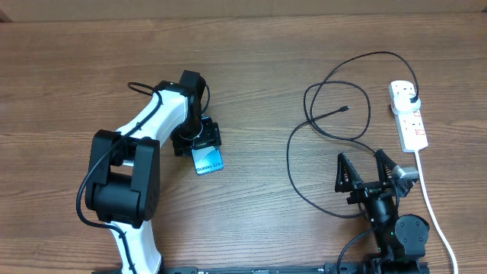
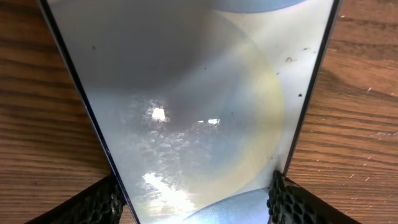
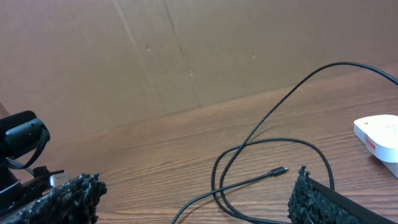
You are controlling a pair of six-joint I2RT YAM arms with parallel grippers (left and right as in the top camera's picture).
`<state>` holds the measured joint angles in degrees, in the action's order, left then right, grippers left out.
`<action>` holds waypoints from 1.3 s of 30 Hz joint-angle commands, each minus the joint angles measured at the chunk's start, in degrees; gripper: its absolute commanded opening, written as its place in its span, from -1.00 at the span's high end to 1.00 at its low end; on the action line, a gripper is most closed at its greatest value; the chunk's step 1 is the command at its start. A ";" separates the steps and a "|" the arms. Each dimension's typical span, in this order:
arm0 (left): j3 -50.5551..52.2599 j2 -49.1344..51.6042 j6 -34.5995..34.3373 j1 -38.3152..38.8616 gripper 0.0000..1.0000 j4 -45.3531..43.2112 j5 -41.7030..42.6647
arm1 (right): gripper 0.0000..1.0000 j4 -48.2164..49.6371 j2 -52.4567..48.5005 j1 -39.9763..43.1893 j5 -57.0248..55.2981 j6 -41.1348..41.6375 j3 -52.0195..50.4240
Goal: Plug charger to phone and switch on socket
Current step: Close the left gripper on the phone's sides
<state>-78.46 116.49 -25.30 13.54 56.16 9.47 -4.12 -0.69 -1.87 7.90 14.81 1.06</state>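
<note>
The phone is held too near its Galaxy text end, so my left gripper will open and grip nearer its far end (image 1: 205,120).
The phone (image 1: 208,161), slim with a lit blue screen and "Galaxy" text, lies left of centre, and my left gripper (image 1: 199,141) is shut on its two long edges. In the left wrist view the phone (image 2: 193,93) fills the frame between the black pads (image 2: 102,200). The charger (image 1: 335,84) is a thin black cable looping at the right; its connector tip (image 1: 346,109) lies free on the wood and its plug (image 1: 412,99) sits in the white socket (image 1: 411,122). My right gripper (image 1: 365,169) stands open just below the loops, holding nothing. The tip (image 3: 280,170) lies ahead of the right finger (image 3: 314,199).
A white cord (image 1: 434,213) runs from the socket down the right side to the front edge. A brown cardboard wall (image 3: 186,56) stands behind the table. The left arm's body (image 1: 125,175) fills the near left.
</note>
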 commanded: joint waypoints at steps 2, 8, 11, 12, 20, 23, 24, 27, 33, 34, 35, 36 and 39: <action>0.52 1.42 -0.42 0.37 -0.52 0.17 0.66 | -1.00 0.17 0.50 -0.04 -0.37 0.15 -0.61; 0.52 1.42 -0.39 0.37 -0.62 0.15 0.37 | -1.00 0.17 0.50 -0.04 -0.37 0.15 -0.61; 0.52 1.42 -0.42 0.37 -0.64 0.20 -0.50 | -1.00 0.17 0.50 -0.04 -0.37 0.15 -0.61; 0.52 1.42 -0.39 0.37 -0.65 0.22 -0.85 | -1.00 0.17 0.50 -0.04 -0.37 0.15 -0.61; 0.52 1.42 0.09 0.37 -1.00 0.15 -1.09 | -1.00 0.17 0.50 -0.04 -0.37 0.15 -0.61; 0.52 1.42 0.07 0.37 -0.99 0.00 -1.16 | -1.00 0.17 0.50 -0.04 -0.37 0.15 -0.61; 0.52 1.42 0.07 0.37 -0.99 -0.07 -1.16 | -1.00 0.17 0.50 -0.04 -0.37 0.15 -0.61; 0.52 1.42 0.04 0.37 -1.00 -0.09 -2.75 | -1.00 0.17 0.50 -0.04 -0.37 0.15 -0.61; 0.52 1.51 -2.58 0.37 -1.00 -0.72 -3.28 | -1.00 0.17 0.50 -0.04 -0.37 0.15 -0.61; 0.52 1.51 -2.56 0.42 -1.00 -1.36 -3.23 | -1.00 0.17 0.50 -0.04 -0.37 0.15 -0.61; 0.52 1.51 -2.47 0.44 -0.99 -1.92 -3.26 | -1.00 0.17 0.50 -0.04 -0.37 0.15 -0.61; 0.52 1.55 -1.75 0.44 -1.00 -2.45 -3.28 | -1.00 0.17 0.50 -0.04 -0.37 0.15 -0.61; 0.52 2.34 -1.49 0.44 -1.00 -3.06 -3.67 | -1.00 0.17 0.50 -0.04 -0.37 0.15 -0.61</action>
<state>-78.48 116.49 -27.03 13.91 54.48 6.48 -4.12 -0.69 -1.87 7.92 14.81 1.06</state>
